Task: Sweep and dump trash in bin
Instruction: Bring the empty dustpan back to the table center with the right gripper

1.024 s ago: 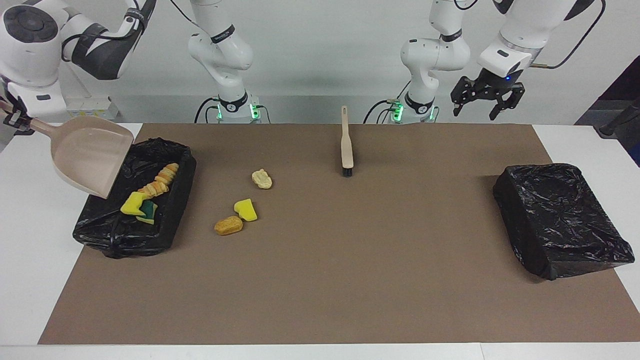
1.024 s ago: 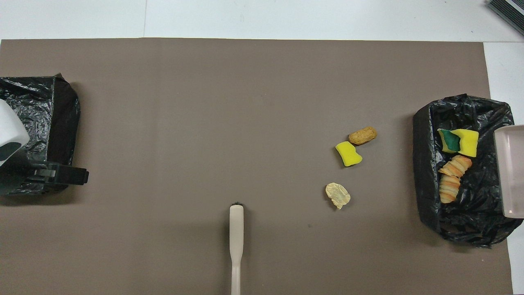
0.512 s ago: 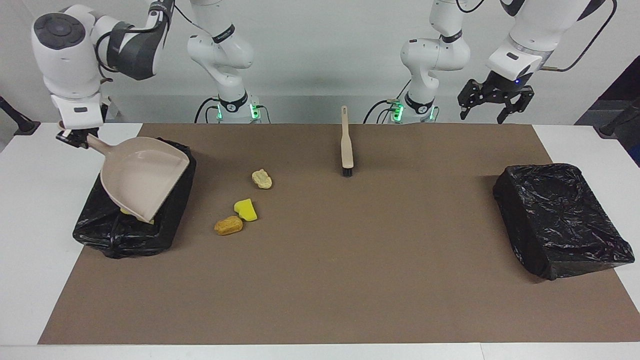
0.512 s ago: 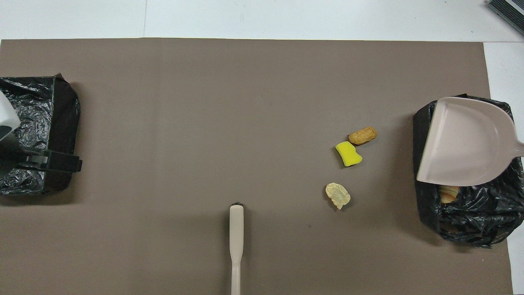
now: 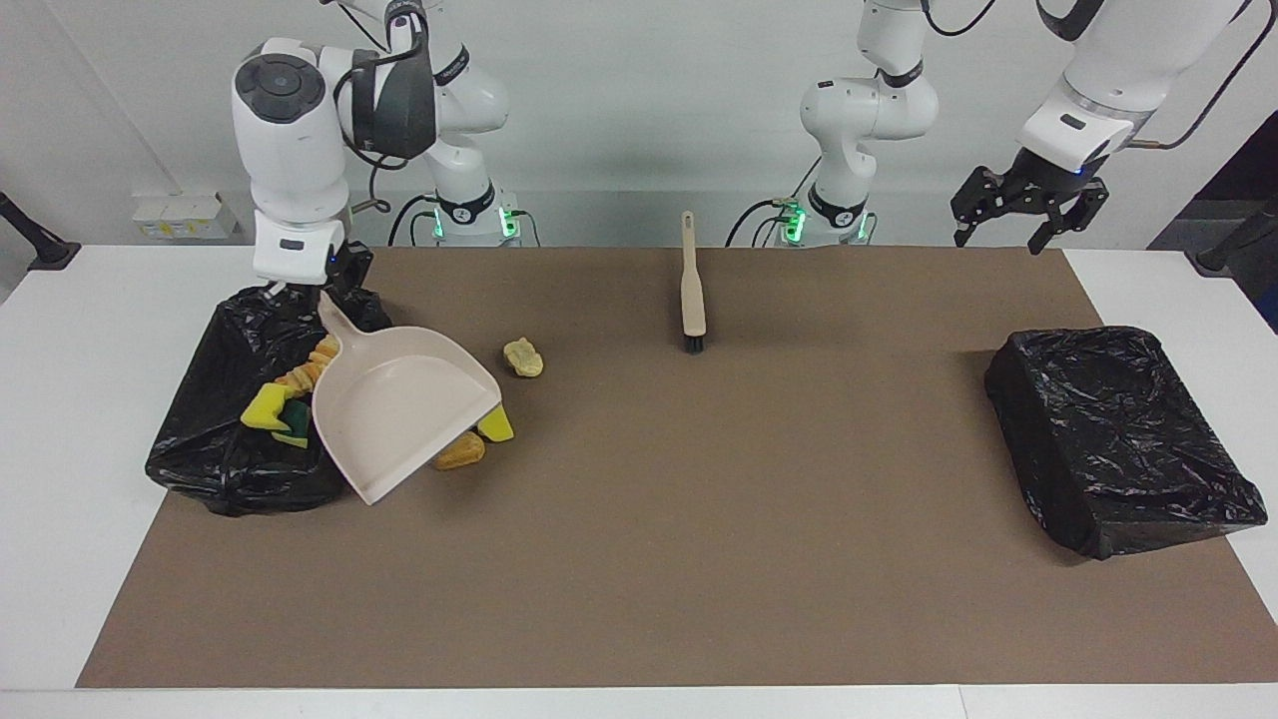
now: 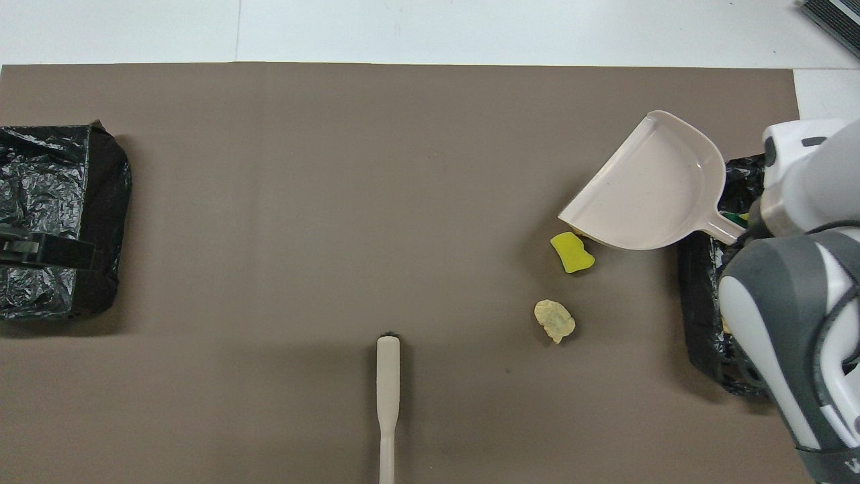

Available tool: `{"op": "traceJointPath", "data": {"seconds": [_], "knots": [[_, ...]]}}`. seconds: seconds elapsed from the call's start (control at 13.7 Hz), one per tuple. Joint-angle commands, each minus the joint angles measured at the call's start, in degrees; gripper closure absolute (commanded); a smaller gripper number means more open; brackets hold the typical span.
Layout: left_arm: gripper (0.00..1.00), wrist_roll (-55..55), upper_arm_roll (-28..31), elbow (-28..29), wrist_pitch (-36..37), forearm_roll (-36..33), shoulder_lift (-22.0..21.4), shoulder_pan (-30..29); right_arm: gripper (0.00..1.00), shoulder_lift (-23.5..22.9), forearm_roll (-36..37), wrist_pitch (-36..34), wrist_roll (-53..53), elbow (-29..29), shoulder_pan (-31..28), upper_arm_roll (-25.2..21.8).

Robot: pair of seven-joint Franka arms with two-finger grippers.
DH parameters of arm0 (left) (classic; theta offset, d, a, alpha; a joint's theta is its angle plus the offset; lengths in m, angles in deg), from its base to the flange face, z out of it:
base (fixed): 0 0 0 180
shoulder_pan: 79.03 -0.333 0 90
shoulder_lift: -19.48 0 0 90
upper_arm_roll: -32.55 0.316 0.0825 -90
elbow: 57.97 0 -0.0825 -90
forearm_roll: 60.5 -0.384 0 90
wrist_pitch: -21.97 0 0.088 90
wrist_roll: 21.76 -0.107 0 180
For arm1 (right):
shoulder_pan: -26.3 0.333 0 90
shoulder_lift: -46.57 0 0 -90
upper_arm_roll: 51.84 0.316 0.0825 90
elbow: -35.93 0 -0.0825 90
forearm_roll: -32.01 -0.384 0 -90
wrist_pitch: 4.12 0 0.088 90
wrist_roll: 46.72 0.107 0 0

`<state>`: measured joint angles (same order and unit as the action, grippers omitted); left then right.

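I need to release the beige dustpan, now hanging tilted over the mat, on the open brown mat straight [image 6: 390,198] beyond the beige brush's bristles with my right gripper.
My right gripper [image 5: 303,290] is shut on the handle of the beige dustpan [image 5: 399,409], which hangs tilted over the mat beside the bin [image 5: 200,439] at the right arm's end. In that bin lie yellow and green sponge pieces [image 5: 268,411] and a croissant-like lump [image 5: 312,365]. On the mat lie more trash: a pale lump [image 5: 523,357], a yellow sponge [image 6: 572,252] and an orange lump [image 5: 459,454], the last two partly covered by the dustpan [image 6: 655,195]. My left gripper [image 5: 1028,205] hangs open in the air, holding nothing.
A beige brush [image 5: 692,290] lies on the brown mat near the robots, bristles pointing away from them. A second black-lined bin [image 5: 1118,439] stands at the left arm's end, with the left gripper [image 6: 40,249] over it in the overhead view.
The right arm has swung the dustpan from outside the bin across it to over the mat's trash. The left gripper has drifted toward its own end of the table.
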<state>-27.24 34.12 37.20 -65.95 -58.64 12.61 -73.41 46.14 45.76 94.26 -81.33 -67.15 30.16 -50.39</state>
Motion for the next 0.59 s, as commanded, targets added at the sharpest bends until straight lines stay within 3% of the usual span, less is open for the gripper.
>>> {"op": "traceJointPath", "data": {"seconds": [0.0, 0.51], "knots": [[0.0, -0.67, -1.04, -1.31, 1.52, 0.08, 0.36, -0.53, 1.0, -2.54, -6.16, 0.67, 14.51, 0.86, 4.13, -0.22], [0.0, 0.03, -1.04, -1.22, 1.61, 0.08, 0.1, -0.61, 1.0, -10.62, -13.56, 7.77, 47.23, 2.35, 18.19, -0.22]]}}
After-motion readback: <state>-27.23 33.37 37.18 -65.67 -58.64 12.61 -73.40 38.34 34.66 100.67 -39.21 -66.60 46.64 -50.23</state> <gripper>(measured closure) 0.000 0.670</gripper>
